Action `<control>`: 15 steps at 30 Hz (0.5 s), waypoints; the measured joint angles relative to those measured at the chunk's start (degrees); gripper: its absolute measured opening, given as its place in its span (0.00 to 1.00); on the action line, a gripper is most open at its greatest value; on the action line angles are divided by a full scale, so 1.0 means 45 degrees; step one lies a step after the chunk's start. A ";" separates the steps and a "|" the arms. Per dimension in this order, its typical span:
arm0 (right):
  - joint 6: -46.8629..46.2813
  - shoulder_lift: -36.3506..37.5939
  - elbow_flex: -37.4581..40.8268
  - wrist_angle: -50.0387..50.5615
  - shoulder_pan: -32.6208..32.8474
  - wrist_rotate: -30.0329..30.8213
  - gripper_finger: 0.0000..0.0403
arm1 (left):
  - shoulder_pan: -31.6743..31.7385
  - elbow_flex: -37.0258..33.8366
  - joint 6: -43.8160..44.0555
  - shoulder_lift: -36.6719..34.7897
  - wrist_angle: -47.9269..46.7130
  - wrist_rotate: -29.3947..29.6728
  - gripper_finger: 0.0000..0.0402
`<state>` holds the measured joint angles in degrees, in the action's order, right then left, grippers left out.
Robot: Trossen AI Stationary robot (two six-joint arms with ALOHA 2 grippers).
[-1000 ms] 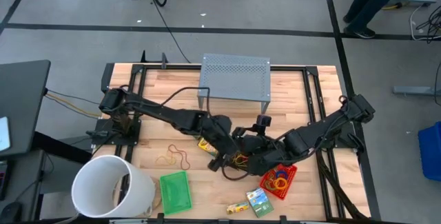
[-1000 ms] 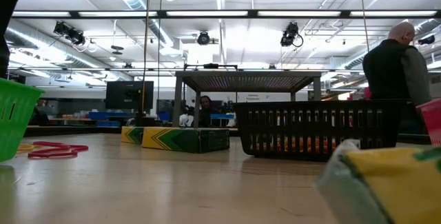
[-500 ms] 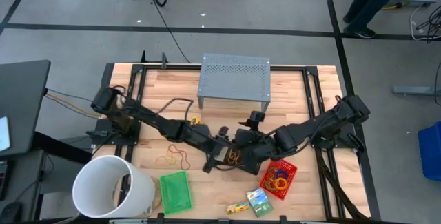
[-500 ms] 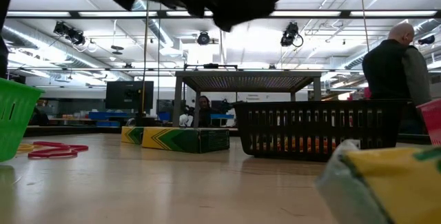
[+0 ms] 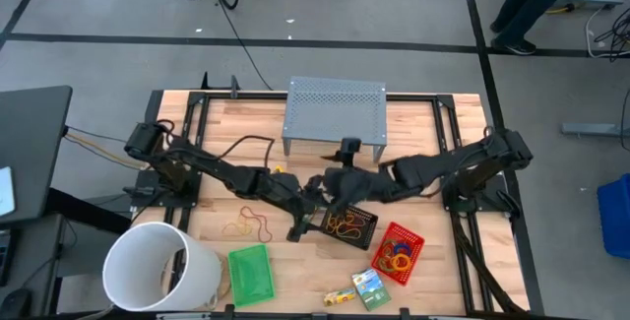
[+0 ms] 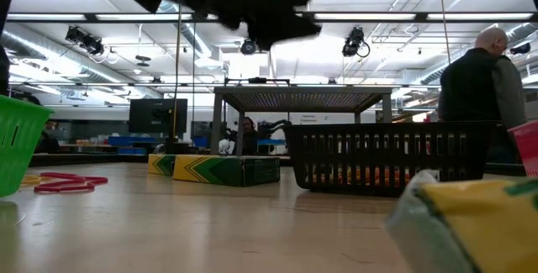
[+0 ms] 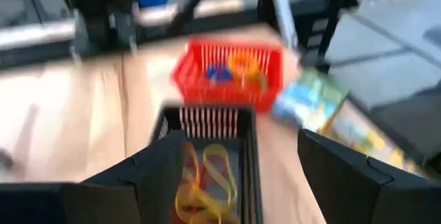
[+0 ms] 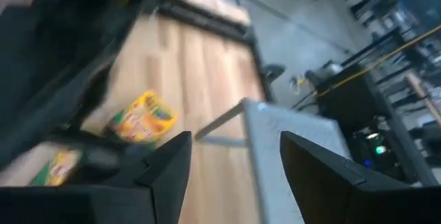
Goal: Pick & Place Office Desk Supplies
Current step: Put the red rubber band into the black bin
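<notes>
Next, I move my left gripper to the loose red rubber band on the table near the green tray and close it on the red rubber band's middle [image 5: 260, 221].
A black mesh tray [image 5: 351, 225] at the table's middle holds yellow and brown rubber bands [image 7: 207, 182]. My left gripper [image 5: 303, 222] stands open at the tray's left end, above it, touching nothing. My right gripper [image 5: 323, 184] hovers open just beyond the tray on the far side, facing a crayon box [image 8: 143, 118] that lies flat on the table. A red tray [image 5: 397, 252] with coloured rings sits right of the black one. A blue-green box and a small yellow packet [image 5: 366, 288] lie at the near edge, and loose rubber bands [image 5: 247, 226] lie on the table to the left.
A big white bucket [image 5: 157, 267] stands at the near left corner, with a green tray [image 5: 249, 273] beside it. The grey perforated stand [image 5: 335, 114] is at the far middle. A person [image 6: 476, 84] stands beyond the table.
My right gripper has risen and swung from over the black tray toward the table's far edge, uncovering the tray. My left gripper has come down and drawn back a little toward the table's left. Both stay open. The tray has kept its place.
</notes>
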<state>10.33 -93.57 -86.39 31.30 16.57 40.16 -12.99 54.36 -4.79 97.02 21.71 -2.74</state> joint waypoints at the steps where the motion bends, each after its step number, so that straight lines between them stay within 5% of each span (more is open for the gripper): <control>1: 0.0298 0.0094 0.0000 -0.0436 -0.0224 -0.0060 0.57 | -0.0005 -0.0003 0.0014 0.0164 0.0040 -0.0005 0.71; 8: 0.1781 0.0841 -0.0024 -0.2114 -0.1260 -0.0033 0.57 | -0.0019 -0.0039 0.0157 0.0615 -0.0002 0.0334 0.71; 15: 0.0076 0.1957 -0.0041 0.0665 -0.1470 0.0245 0.57 | 0.0031 -0.1383 -0.0032 0.0148 0.1032 0.0994 0.71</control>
<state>10.67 -84.76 -86.57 34.29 9.96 41.26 -12.85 48.14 -4.94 97.68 26.35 1.73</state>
